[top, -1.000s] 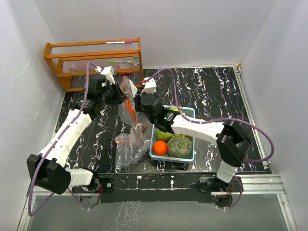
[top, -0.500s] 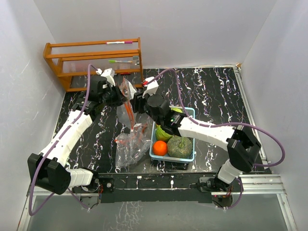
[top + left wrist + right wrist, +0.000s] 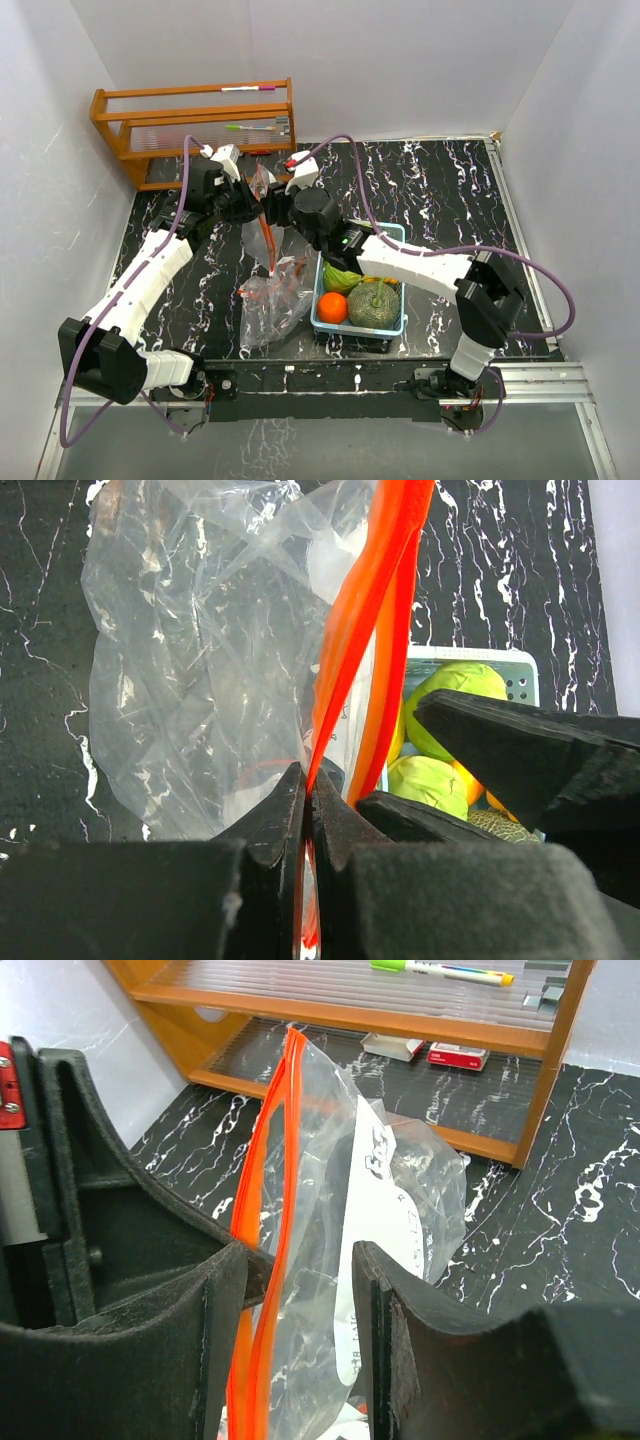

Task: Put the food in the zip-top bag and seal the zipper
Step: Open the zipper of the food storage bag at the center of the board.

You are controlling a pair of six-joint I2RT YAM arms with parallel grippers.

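The zipper's orange pieces hang close together at my left gripper, so next my right gripper grips the zipper's free piece (image 3: 394, 680) and pulls the bag open before getting food.
The clear zip-top bag (image 3: 272, 300) hangs upright over the table, its orange zipper (image 3: 375, 590) at the top. My left gripper (image 3: 308, 792) is shut on one zipper strip. My right gripper (image 3: 300, 1270) stands open right beside it, with the other orange strip (image 3: 265, 1190) and the bag's film (image 3: 400, 1190) between its fingers, touching neither pad. The food lies in the light-blue basket (image 3: 395, 232): an orange (image 3: 333, 307), a netted melon (image 3: 374, 304) and green cabbage balls (image 3: 455, 685). Something reddish shows through the bag's lower part.
A wooden rack (image 3: 195, 125) with markers stands at the back left, close behind the bag's top. The basket sits just right of the bag, under my right forearm (image 3: 410, 262). White walls close in the table.
My right gripper has opened and moved left and up to the bag's top, beside the left gripper. The left gripper keeps its hold on the zipper.
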